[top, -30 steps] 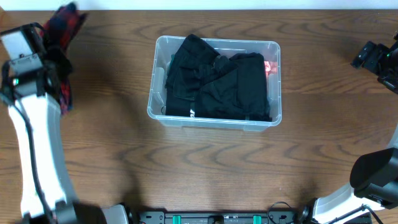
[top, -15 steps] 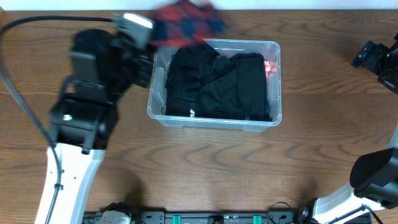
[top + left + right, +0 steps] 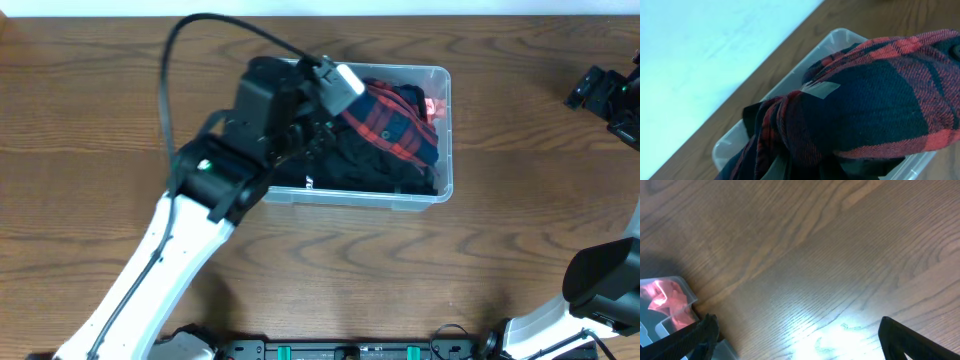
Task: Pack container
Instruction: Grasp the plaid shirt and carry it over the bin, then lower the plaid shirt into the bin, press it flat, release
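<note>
Next, my left gripper lays the plaid garment's end over the black clothes it leaves uncovered as it bunches up, then presses that garment down nearer the middle (image 3: 396,124) with closed fingers.
The clear container (image 3: 350,198) stands at the table's centre, filled with black clothes (image 3: 360,168). A red and dark blue plaid garment (image 3: 395,125) hangs over the black clothes in the right half. My left gripper (image 3: 330,115) is above the container's middle, shut on the plaid garment's left end. In the left wrist view the bunched garment (image 3: 880,95) covers the frame's right and lower middle and hides the fingers, and the container's rim (image 3: 840,36) shows behind it. My right gripper (image 3: 600,95) is open and empty at the far right, over bare table (image 3: 800,340).
A pink-red item (image 3: 433,107) shows through the container's right end, also in the right wrist view (image 3: 662,297). Wooden table surrounds the container on all sides. A white wall edge runs along the table's far side (image 3: 700,60).
My left arm swung from the far left to over the container, carrying the plaid garment. The garment now hangs above the black clothes. The right arm has not moved.
</note>
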Available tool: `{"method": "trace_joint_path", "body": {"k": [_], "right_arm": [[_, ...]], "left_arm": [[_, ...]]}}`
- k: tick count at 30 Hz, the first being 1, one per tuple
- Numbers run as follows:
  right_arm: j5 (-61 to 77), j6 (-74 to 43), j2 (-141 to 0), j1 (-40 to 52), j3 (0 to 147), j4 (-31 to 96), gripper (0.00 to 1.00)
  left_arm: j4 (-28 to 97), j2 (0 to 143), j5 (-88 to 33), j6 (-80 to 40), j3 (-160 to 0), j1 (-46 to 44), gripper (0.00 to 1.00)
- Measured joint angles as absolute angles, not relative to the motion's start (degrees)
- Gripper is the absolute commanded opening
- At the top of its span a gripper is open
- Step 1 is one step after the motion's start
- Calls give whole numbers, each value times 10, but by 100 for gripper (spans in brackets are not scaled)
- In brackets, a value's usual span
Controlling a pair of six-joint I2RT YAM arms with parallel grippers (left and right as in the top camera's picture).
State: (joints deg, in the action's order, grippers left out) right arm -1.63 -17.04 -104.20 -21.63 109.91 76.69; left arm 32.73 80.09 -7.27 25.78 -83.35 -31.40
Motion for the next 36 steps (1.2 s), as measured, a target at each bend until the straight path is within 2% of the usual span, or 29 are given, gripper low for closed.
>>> {"method": "trace_joint_path", "body": {"k": [4, 5, 7, 9, 11, 17, 26, 29, 33, 34, 36], "right_arm": [[-16, -170, -1042, -216, 1099, 767, 99], [-16, -170, -1042, -216, 1099, 767, 99], [-16, -170, -1042, -216, 1099, 767, 99], [-16, -170, -1042, -216, 1099, 767, 99], [-16, -170, -1042, -216, 1099, 767, 99], [-16, -170, -1042, -216, 1099, 767, 99], [-16, -170, -1042, -216, 1099, 767, 99], [-16, -171, -1042, -216, 1099, 767, 99], [-16, -171, -1042, -216, 1099, 767, 99], [-16, -171, -1042, -216, 1099, 767, 99], [-16, -172, -1042, -216, 1099, 767, 99]], "left_arm": [[314, 835, -71, 258, -834, -324, 6], [314, 841, -71, 258, -834, -326, 11], [319, 849, -71, 257, -834, -328, 43], [328, 851, -71, 255, -834, -328, 54], [336, 849, -71, 251, -834, -328, 57], [365, 824, -71, 215, -834, -328, 58], [363, 756, -93, 190, -837, -328, 57], [345, 783, -112, 178, -838, -328, 45], [316, 851, -129, 158, -838, -329, 10], [311, 871, -132, 154, -838, -331, 6], [303, 908, -134, 148, -838, -336, 6]]}}
